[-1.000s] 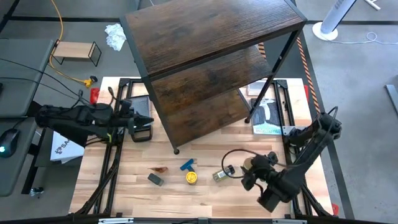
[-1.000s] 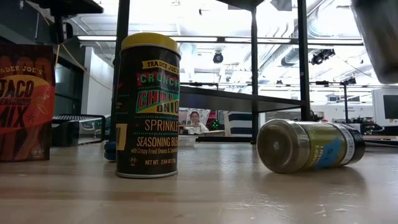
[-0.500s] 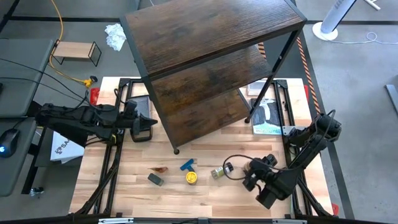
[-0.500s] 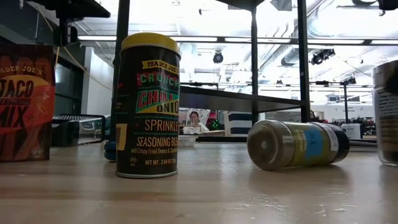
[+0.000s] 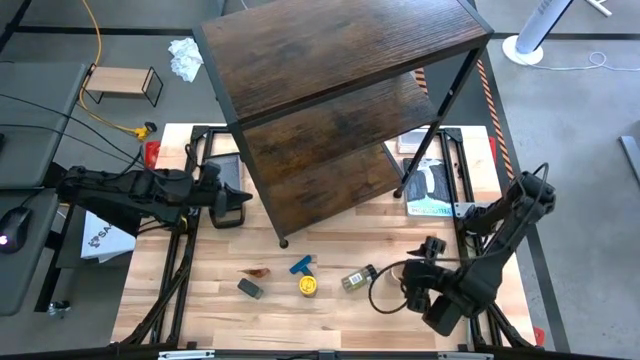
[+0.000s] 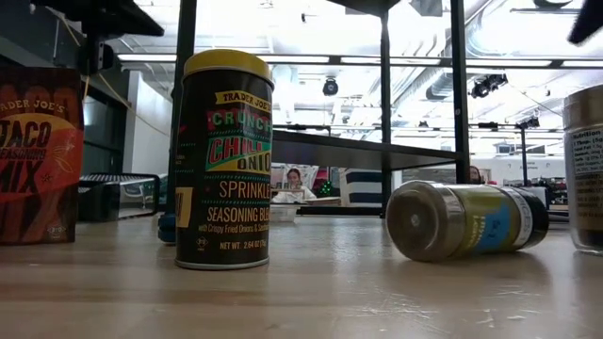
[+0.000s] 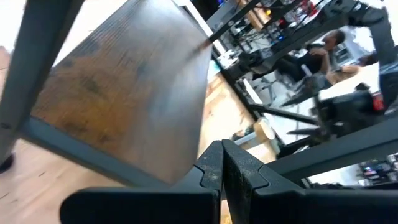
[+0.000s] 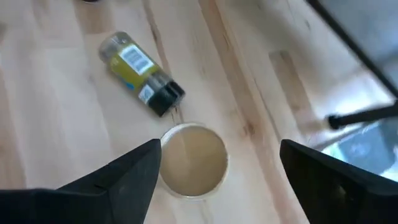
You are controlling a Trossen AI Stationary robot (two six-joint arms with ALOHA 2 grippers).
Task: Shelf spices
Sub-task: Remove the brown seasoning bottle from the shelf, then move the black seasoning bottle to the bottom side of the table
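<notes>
The jar with the black lid is lying down. My right gripper needs to go to it next and close on the jar's lid end (image 5: 368,272) (image 8: 157,93).
The shelf (image 5: 330,90) stands at the table's far middle. Along the near part lie the reddish-brown packet (image 5: 258,271), the dark grey box (image 5: 249,289) and the upright yellow-lidded jar (image 5: 308,285). The black-lidded jar (image 5: 357,277) lies on its side. The tan-lidded jar (image 8: 193,158) stands upright on its base, right of the black-lidded jar (image 8: 140,71). My right gripper (image 8: 221,149) is open and hovers above the tan lid without touching it. My left gripper (image 5: 243,197) is shut and waits beside the shelf's left leg.
A blue T-shaped piece (image 5: 301,265) lies between the packet and the yellow-lidded jar. A black cable (image 5: 385,295) loops from my right arm above the table. A printed bag (image 5: 430,190) lies at the far right. A small light-wood rack (image 5: 122,82) sits off the table's far left.
My right gripper has set the tan-lidded jar down upright on the table's near right part, then risen clear of it and drawn a little toward the right edge. The black-lidded jar has rocked slightly leftward and back.
</notes>
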